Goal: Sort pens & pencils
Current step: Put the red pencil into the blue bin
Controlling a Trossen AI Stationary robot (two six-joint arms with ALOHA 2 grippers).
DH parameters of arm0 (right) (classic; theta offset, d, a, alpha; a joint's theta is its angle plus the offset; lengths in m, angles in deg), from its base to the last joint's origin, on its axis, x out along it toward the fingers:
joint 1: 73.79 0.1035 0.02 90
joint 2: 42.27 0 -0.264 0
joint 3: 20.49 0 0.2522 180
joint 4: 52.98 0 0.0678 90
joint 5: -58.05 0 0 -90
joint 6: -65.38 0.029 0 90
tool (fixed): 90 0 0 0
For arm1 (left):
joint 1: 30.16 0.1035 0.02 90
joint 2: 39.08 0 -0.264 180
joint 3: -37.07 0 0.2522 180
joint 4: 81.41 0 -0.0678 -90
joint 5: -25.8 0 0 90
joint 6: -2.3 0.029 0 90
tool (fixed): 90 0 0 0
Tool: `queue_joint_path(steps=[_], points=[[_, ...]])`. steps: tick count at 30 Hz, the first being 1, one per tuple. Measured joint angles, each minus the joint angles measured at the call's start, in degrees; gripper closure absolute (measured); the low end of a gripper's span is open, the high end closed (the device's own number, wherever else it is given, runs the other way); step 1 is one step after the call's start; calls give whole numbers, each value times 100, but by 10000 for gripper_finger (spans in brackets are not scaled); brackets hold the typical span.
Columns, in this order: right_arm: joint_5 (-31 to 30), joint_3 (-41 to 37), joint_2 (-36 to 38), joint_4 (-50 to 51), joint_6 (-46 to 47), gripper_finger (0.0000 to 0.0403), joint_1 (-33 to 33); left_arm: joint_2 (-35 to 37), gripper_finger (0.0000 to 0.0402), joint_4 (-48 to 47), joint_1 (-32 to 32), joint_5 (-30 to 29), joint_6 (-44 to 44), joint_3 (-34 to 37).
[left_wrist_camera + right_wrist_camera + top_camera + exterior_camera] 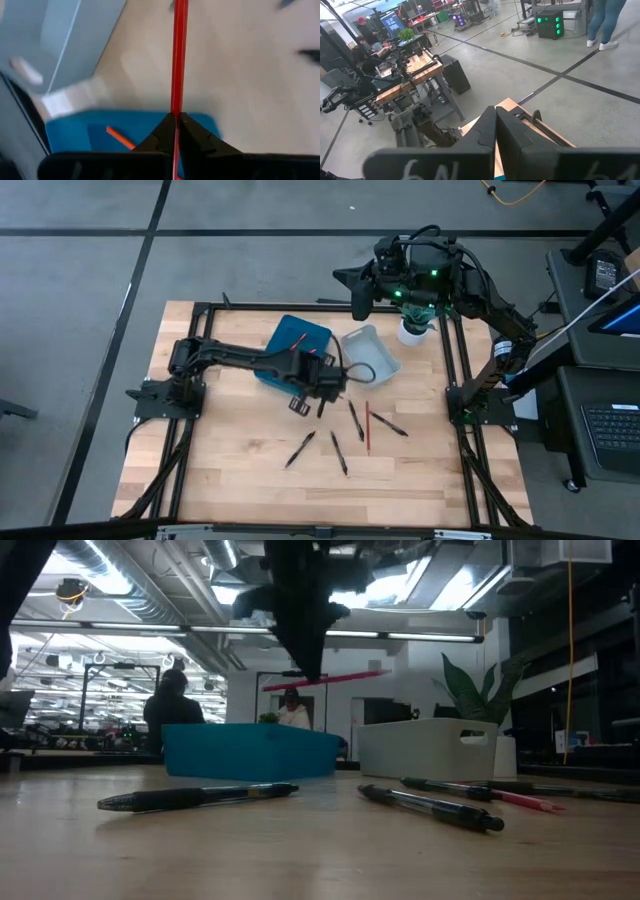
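Note:
My left gripper is to let go of the red pencil inside the blue bin (302,371), between the orange pencil and the bin's near edge.
My left gripper (318,378) hovers at the blue bin's (298,345) near right corner, shut on a red pencil (179,55). The low view shows that pencil (325,680) level and high above the blue bin (250,751). An orange pencil (120,137) lies inside the bin. One red pencil (367,427) and several black pens (356,420) (300,448) (339,452) lie flat on the wood. The white bin (368,352) stands right of the blue one. My right gripper (495,122) is shut, raised beyond the table's far right edge, holding nothing. My left gripper pinches the red pencil between its two fingertips (192,132), which lie across its shaft (176,112). Most of the pencil's length sticks out ahead of the fingers. It is lifted clear and lies level, above the blue bin's edge.
A potted plant (415,330) stands at the far right corner behind the white bin. Black frame rails (460,370) run along the table's sides. Bare wood (230,460) lies near the table's near edge. People sit in the room beyond the table (172,700).

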Motion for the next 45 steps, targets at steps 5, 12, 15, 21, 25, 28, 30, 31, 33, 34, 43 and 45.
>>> queue_joint_path(steps=[5,12,15,21,25,28,30,31,33,34,43,45], points=[[0,0,2,1,0,389,3,0,391,-176,606,-1,-411,6],[48,0,0,95,2,389,7,0,391,-399,1574,370,-1231,9],[50,0,0,155,2,389,7,0,391,-604,1951,376,-1516,11],[52,0,1,235,-18,389,7,0,391,-792,2437,473,-1966,11],[55,0,2,233,-36,389,7,0,391,-835,2501,681,-2263,11],[57,0,2,232,-46,389,7,0,391,-836,2461,693,-2424,11],[57,0,0,232,-50,389,7,0,391,-812,2420,717,-2529,28],[61,0,2,232,-48,389,7,2,391,-741,2399,719,-2566,81],[62,0,2,232,-46,389,7,2,391,-605,2347,739,-2622,257],[63,0,2,232,-46,389,7,2,391,-580,2329,756,-2676,361],[63,0,2,228,-46,389,6,0,391,-161,2317,780,-2885,1201],[61,0,1,228,-48,389,7,0,391,13,2315,782,-2902,1284]])
